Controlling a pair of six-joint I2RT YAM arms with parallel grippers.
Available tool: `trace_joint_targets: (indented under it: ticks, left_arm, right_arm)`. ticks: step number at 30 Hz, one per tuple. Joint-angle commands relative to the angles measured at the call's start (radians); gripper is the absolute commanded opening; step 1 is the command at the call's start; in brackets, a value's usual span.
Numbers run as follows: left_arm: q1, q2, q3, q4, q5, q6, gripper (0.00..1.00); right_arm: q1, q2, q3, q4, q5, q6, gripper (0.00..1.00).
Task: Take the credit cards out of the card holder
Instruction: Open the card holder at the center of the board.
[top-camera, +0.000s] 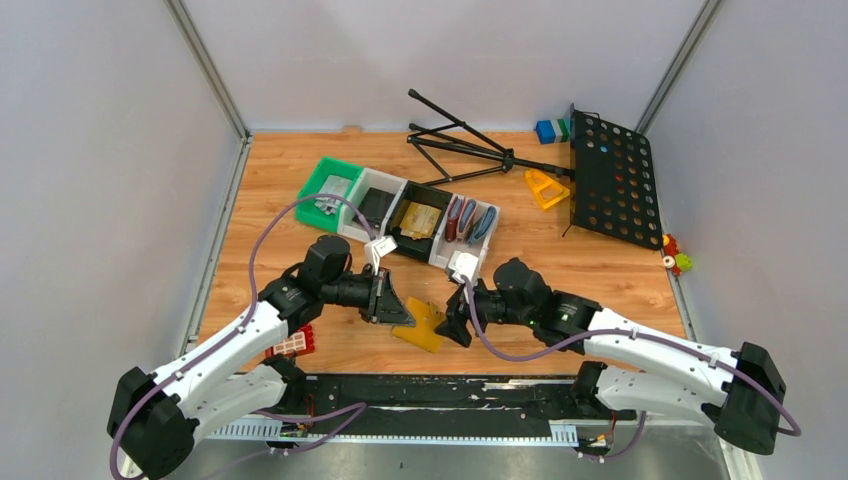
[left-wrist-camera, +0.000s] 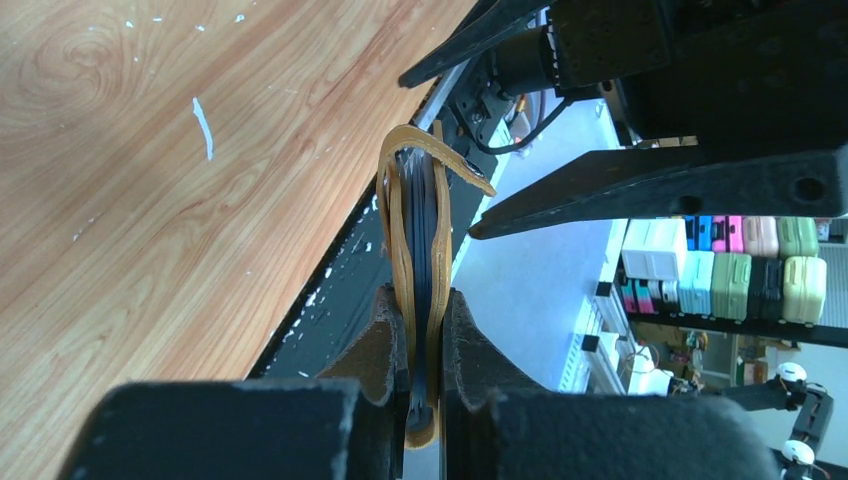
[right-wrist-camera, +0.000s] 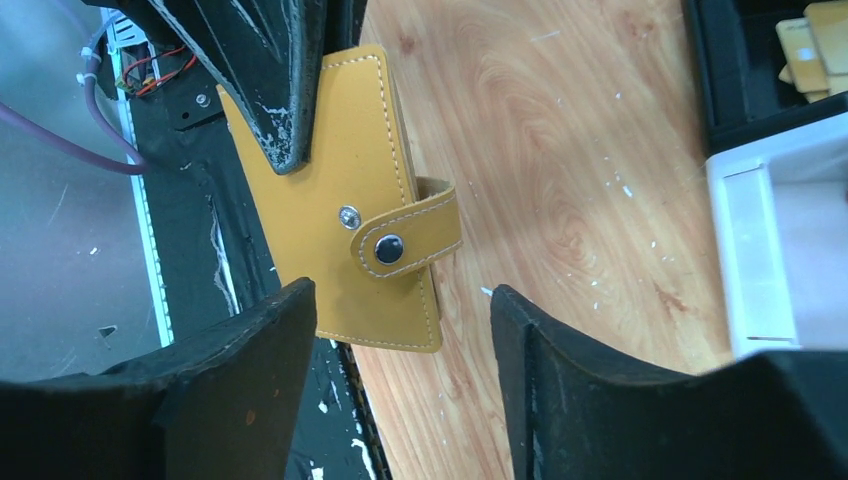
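Observation:
The covers of the card holder are pinched together by my left gripper, so my right gripper should grab the loose strap (right-wrist-camera: 415, 238) and my left gripper should open before the covers spread.
The card holder (top-camera: 422, 326), a mustard-yellow folded wallet, hangs edge-on just above the table's near edge. My left gripper (top-camera: 396, 305) is shut on its spine end (left-wrist-camera: 415, 230), both pads (left-wrist-camera: 385, 345) pressing its sides. Dark blue layers show between the yellow covers. In the right wrist view the holder's outer face (right-wrist-camera: 330, 180) shows a strap (right-wrist-camera: 410, 235) with a dark stud, sitting off a silver stud. My right gripper (right-wrist-camera: 400, 300) stands open around the holder's lower corner, touching nothing. Gold-tan credit cards (top-camera: 418, 220) lie in a black bin (right-wrist-camera: 720, 70).
A row of bins stands mid-table: green (top-camera: 335, 185), white, black, and one with red and blue wallets (top-camera: 470, 220). A black tripod (top-camera: 460, 145) and perforated black stand (top-camera: 612, 180) lie behind. A red brick (top-camera: 292, 345) sits near the left arm. A black strip (top-camera: 430, 390) edges the table.

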Motion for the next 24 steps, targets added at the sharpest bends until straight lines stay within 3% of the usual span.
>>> trace_joint_targets:
  ticks: [1,7,11,15,18,21,24]
  left_arm:
    - [-0.01,-0.021,0.023,0.068,0.035,-0.018,0.0]
    - [-0.011,-0.018,0.024,0.069,0.036,-0.017,0.0]
    - [-0.013,-0.016,0.023,0.069,0.038,-0.015,0.0]
    - [-0.014,-0.012,0.022,0.067,0.038,-0.014,0.0]
    - [-0.014,-0.009,0.021,0.069,0.039,-0.013,0.0]
    - [-0.015,-0.009,0.022,0.07,0.039,-0.015,0.0]
    - [-0.015,-0.011,0.025,0.073,0.041,-0.02,0.0]
  right_arm:
    - [0.002,0.033,0.055,0.073,-0.012,0.019,0.59]
    - [0.002,0.066,0.073,0.088,0.028,0.046,0.4]
    - [0.002,0.055,0.067,0.088,0.06,0.051,0.14]
    - [0.002,0.014,0.045,0.101,0.062,0.053,0.1]
    - [0.001,-0.019,0.024,0.12,0.068,0.054,0.0]
    - [0.002,-0.033,0.014,0.123,0.055,0.052,0.04]
    - [0.002,-0.028,0.017,0.12,0.025,0.039,0.29]
